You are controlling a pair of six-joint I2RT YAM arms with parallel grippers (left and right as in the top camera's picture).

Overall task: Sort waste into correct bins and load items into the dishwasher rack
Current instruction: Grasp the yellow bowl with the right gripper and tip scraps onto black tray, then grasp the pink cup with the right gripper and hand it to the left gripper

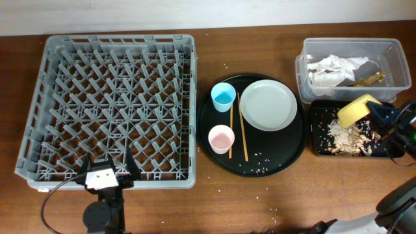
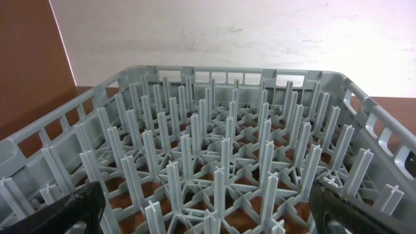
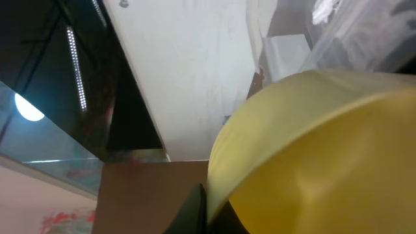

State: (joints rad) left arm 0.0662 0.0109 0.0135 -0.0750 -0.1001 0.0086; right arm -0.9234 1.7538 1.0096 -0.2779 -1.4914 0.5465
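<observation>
I should set the small yellow bowl down with my right gripper on the round black tray's near part (image 1: 271, 151), next to the chopsticks. The yellow bowl is tipped over the shallow black tray.
My right gripper (image 1: 376, 112) is shut on the rim of the small yellow bowl (image 1: 354, 110), held tipped on its side over the shallow black tray (image 1: 316, 130), where brownish food scraps (image 1: 348, 138) lie. The bowl fills the lower right part of the right wrist view (image 3: 325, 156). The clear tub (image 1: 305, 55) holds the white napkin (image 1: 335, 68) and the gold-brown wrapper (image 1: 370, 79). On the round black tray (image 1: 292, 156) lie the grey-white plate (image 1: 268, 104), blue cup (image 1: 223, 96), pink-white cup (image 1: 221, 138) and chopsticks (image 1: 242, 130). My left gripper (image 1: 107, 170) is open at the grey rack's (image 1: 110, 104) near edge.
Rice bits (image 1: 260, 170) are scattered on the round tray's near part and on the wooden table beside it. The left wrist view looks across the rack's upright pegs (image 2: 221, 149) toward a white wall. The right arm's base (image 1: 400, 208) is at the lower right.
</observation>
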